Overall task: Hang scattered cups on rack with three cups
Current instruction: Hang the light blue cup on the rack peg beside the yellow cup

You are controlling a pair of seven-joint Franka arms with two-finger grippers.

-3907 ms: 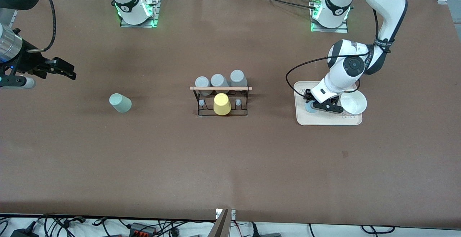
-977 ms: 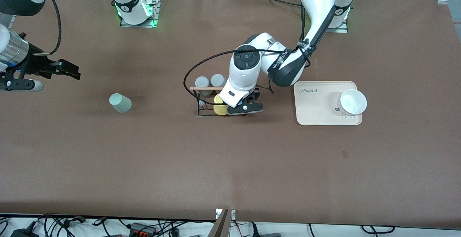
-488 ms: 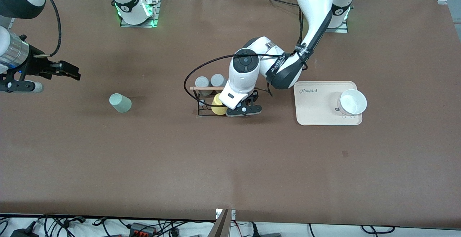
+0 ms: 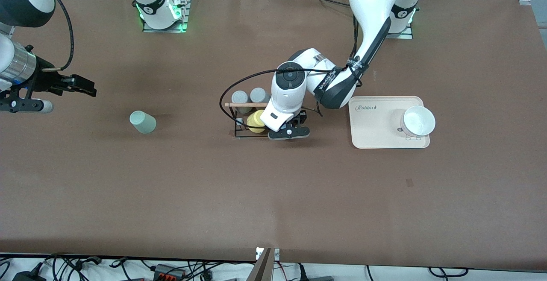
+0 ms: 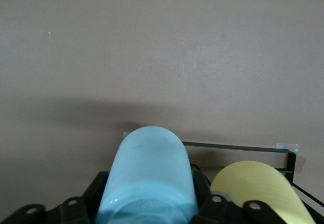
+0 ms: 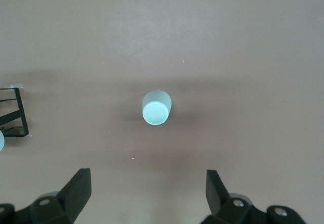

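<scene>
The pale mint-green cup is next, and my right gripper will go to it and close around its upper part [image 4: 138, 119] [image 6: 156, 112], with one finger on each side.
My left gripper [image 4: 292, 124] is shut on the light blue cup [image 5: 150, 171] and holds it just over the black wire rack [image 4: 236, 124], at the end toward the left arm, beside the yellow cup [image 4: 255, 121]. The blue cup is hidden under the wrist in the front view. In the left wrist view the rack's base wire [image 5: 238, 147] lies just past the cup. The pale mint-green cup [image 4: 142, 122] stands on the table toward the right arm's end. My right gripper [image 4: 80, 86] is open and empty in the air near it; the cup shows ahead of it in the right wrist view [image 6: 156, 107].
Three grey cups [image 4: 249, 96] sit on the rack by its wooden rod [image 4: 241, 104]. A beige tray [image 4: 376, 132] with a white bowl [image 4: 418, 121] lies toward the left arm's end. The rack's corner [image 6: 15, 114] shows in the right wrist view.
My left arm has carried the blue cup from the beige tray to the rack and has edged closer to the yellow cup. The right gripper has barely shifted.
</scene>
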